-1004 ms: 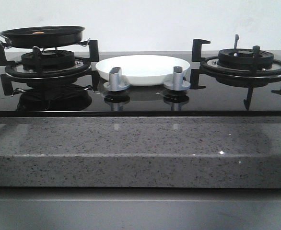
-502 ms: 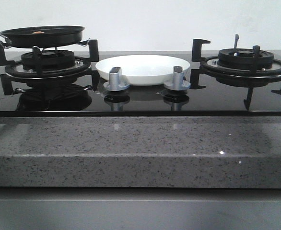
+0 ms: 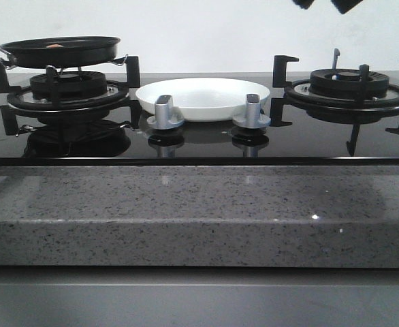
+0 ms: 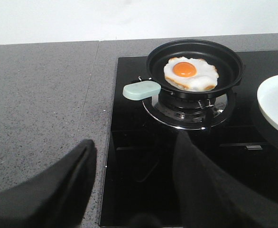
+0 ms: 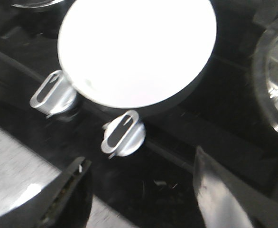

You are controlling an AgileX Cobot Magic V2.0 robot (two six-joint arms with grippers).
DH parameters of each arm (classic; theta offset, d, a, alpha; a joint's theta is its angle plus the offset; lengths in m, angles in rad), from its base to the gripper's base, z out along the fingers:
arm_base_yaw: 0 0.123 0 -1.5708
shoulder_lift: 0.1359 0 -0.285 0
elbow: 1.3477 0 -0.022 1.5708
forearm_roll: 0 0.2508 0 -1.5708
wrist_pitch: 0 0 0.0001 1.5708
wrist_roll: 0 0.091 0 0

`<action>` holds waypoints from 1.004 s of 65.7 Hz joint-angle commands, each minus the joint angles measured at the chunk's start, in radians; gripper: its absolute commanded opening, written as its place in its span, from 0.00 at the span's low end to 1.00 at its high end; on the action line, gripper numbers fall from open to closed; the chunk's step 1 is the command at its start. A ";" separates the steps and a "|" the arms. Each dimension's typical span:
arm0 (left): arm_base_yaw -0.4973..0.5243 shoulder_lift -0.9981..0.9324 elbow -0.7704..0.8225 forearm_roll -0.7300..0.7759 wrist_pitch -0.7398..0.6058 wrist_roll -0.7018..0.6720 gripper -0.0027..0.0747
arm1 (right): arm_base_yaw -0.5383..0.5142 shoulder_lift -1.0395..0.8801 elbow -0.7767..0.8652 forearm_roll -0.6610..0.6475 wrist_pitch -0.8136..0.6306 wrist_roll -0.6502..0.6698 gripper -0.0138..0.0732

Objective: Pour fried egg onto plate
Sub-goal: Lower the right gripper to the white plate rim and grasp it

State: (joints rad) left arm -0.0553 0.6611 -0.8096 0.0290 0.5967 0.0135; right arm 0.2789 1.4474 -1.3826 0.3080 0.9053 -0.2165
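Observation:
I should close my right gripper on the white plate's rim (image 3: 265, 92) (image 5: 195, 78), on the side next to the bare burner, because the plate should be lifted.
The fried egg (image 4: 191, 73), white with an orange yolk, lies flat in a black frying pan (image 4: 229, 61) on the left burner. The pan's mint-green handle (image 4: 142, 90) points toward my left gripper (image 4: 135, 140), which is open, empty and some way short of the handle over the hob's edge. The white plate (image 3: 203, 95) sits empty between the two burners. My right gripper (image 5: 139, 159) hangs open and empty above the plate (image 5: 136, 47) and the knobs. In the front view only its tips show at the top edge, and the pan (image 3: 60, 51) stands at the far left.
Two silver knobs (image 3: 165, 112) (image 3: 252, 111) stand just in front of the plate. The right burner (image 3: 349, 85) with its black grate is bare. A grey speckled counter (image 3: 199, 211) runs along the hob's front and left side (image 4: 39, 104).
The tips of my right gripper have come into the front view at the top edge, right of centre. The pan, the egg and the plate have not moved.

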 commanded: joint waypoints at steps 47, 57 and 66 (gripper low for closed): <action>-0.001 0.005 -0.037 0.005 -0.080 -0.003 0.51 | -0.018 0.514 -0.624 -0.069 0.317 0.165 0.51; -0.001 0.005 -0.037 0.005 -0.080 -0.003 0.51 | -0.038 0.587 -0.713 -0.062 0.366 0.188 0.51; -0.001 0.005 -0.037 0.005 -0.080 -0.003 0.51 | -0.063 0.635 -0.770 -0.043 0.398 0.199 0.51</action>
State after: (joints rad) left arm -0.0553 0.6611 -0.8096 0.0306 0.5967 0.0135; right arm 0.2360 2.1189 -2.0941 0.2339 1.2399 -0.0266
